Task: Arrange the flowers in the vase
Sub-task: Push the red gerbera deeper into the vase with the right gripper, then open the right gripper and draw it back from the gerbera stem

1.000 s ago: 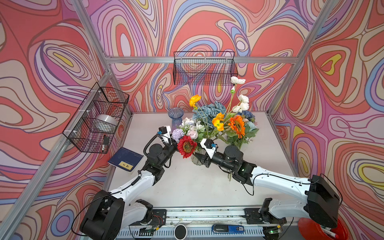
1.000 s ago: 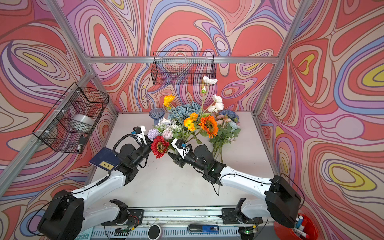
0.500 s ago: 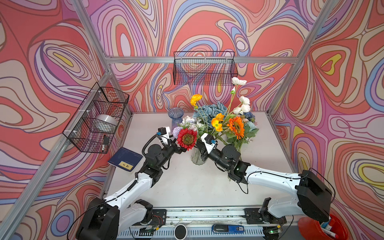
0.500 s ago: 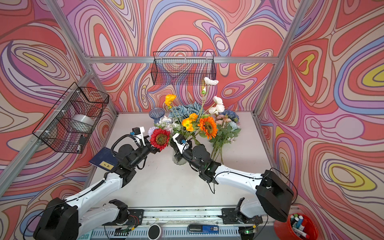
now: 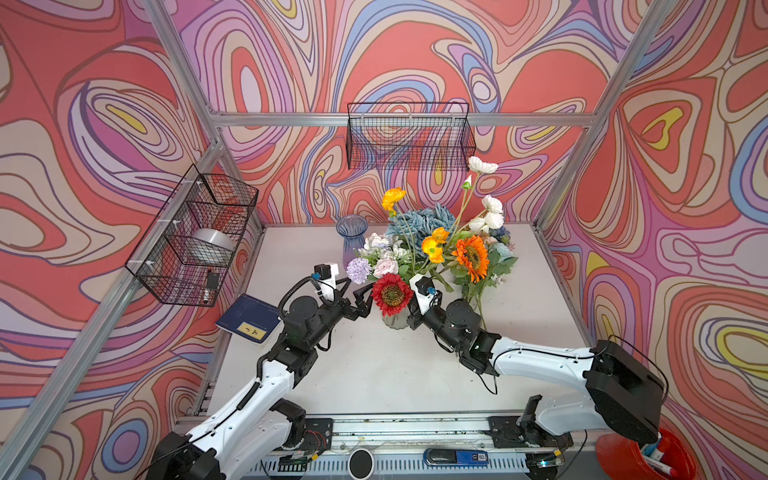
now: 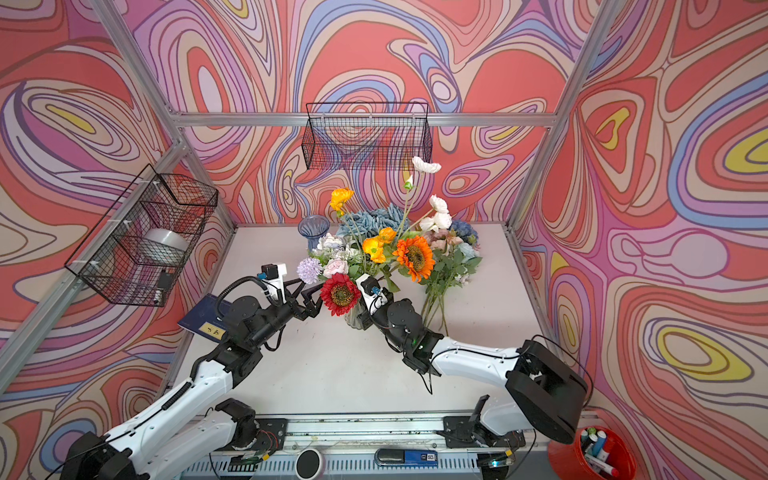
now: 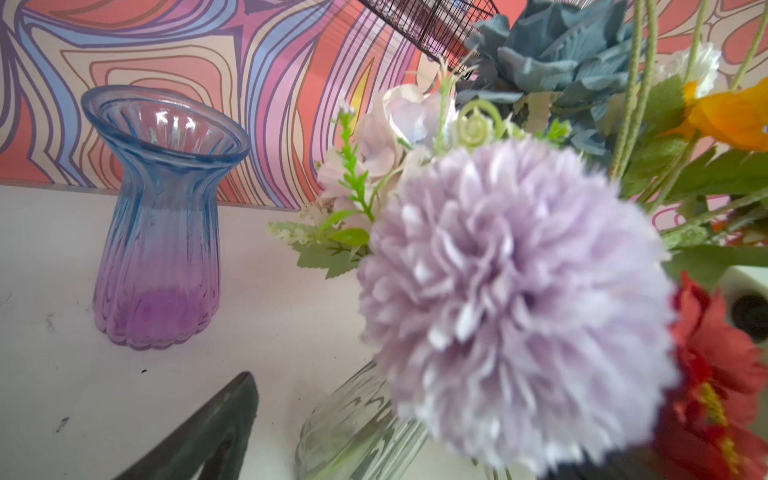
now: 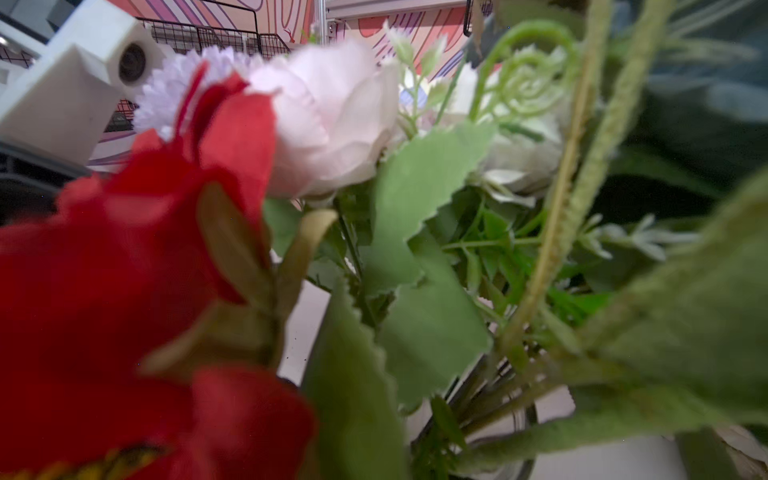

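Observation:
My left gripper will close around the clear vase's upper part point(image 5: 394, 318) point(image 7: 364, 400), below the red daisy, because the filled vase is to be moved.
A clear ribbed vase point(image 5: 395, 322) point(image 6: 353, 322) point(image 7: 357, 432) stands mid-table, packed with flowers: lilac pompom point(image 5: 358, 270) point(image 7: 515, 299), pale pink peony point(image 5: 385, 267) point(image 8: 332, 124), blue hydrangea point(image 5: 419, 222), white poppies point(image 5: 490, 212). A red daisy point(image 5: 390, 293) point(image 6: 340, 293) point(image 8: 104, 291) hangs over the vase mouth. My right gripper point(image 5: 402, 308) point(image 6: 355, 309) is shut on the daisy's stem under that head; petals hide its fingers. My left gripper point(image 5: 368, 299) point(image 6: 315, 300) is open just left of the daisy, holding nothing. One of its fingers point(image 7: 208, 436) shows in the left wrist view.
An empty blue-purple vase point(image 5: 351, 237) point(image 7: 162, 216) stands behind on the left. An orange daisy point(image 5: 471, 257) stands in the clear vase, and more stems lie on the table to its right. Blue notebook point(image 5: 249, 318) front left. Wire baskets point(image 5: 195, 237) point(image 5: 409, 137) hang on the walls.
My right gripper has closed under the red daisy. The daisy came down a little to the right. The left gripper stayed open beside it.

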{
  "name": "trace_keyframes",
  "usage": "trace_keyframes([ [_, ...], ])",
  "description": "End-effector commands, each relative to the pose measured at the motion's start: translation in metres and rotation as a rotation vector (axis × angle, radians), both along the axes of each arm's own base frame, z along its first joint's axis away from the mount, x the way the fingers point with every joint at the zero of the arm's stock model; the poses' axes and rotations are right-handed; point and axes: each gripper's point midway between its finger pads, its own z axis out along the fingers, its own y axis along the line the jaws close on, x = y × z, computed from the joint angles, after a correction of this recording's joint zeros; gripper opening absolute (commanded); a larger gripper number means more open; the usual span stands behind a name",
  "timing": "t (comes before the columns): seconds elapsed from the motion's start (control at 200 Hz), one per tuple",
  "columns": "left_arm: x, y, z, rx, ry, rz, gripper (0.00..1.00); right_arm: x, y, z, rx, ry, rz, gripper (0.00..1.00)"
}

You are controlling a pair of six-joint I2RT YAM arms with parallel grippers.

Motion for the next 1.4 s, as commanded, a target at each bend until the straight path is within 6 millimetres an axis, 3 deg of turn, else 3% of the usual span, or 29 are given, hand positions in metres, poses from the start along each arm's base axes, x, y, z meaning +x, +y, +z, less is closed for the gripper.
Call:
trace_keyframes([
  [0.0, -0.009, 0.003, -0.031, 0.049, 0.079, 0.008, 1.0, 0.001, -0.006, -0.015, -0.015, 0.038, -0.03, 0.07],
  [0.215, -0.018, -0.008, -0.056, 0.149, 0.062, 0.014, 1.0, -0.008, -0.014, 0.0, 0.004, 0.062, -0.016, 0.38],
  [0.326, -0.013, -0.019, -0.062, 0.197, 0.008, 0.047, 1.0, -0.016, -0.023, 0.002, 0.002, 0.113, -0.014, 0.45],
  [0.656, 0.01, -0.057, -0.053, 0.062, -0.148, 0.024, 1.0, -0.026, -0.075, -0.04, -0.049, 0.324, -0.196, 0.6],
  [0.801, 0.015, -0.072, -0.05, 0.045, -0.186, -0.014, 1.0, -0.012, -0.1, -0.061, -0.069, 0.333, -0.307, 0.67],
  [0.967, 0.017, -0.08, -0.048, 0.051, -0.21, -0.041, 1.0, 0.028, -0.125, -0.076, -0.035, 0.39, -0.428, 0.68],
  [1.122, 0.016, -0.089, -0.043, 0.058, -0.228, -0.085, 1.0, 0.064, -0.106, -0.071, -0.027, 0.34, -0.373, 0.68],
  [1.227, 0.018, -0.095, -0.043, 0.068, -0.243, -0.105, 1.0, 0.089, -0.092, -0.081, -0.043, 0.35, -0.309, 0.68],
  [1.397, 0.023, -0.099, -0.049, 0.073, -0.278, -0.1, 1.0, 0.096, -0.058, -0.096, -0.099, 0.32, -0.135, 0.68],
])
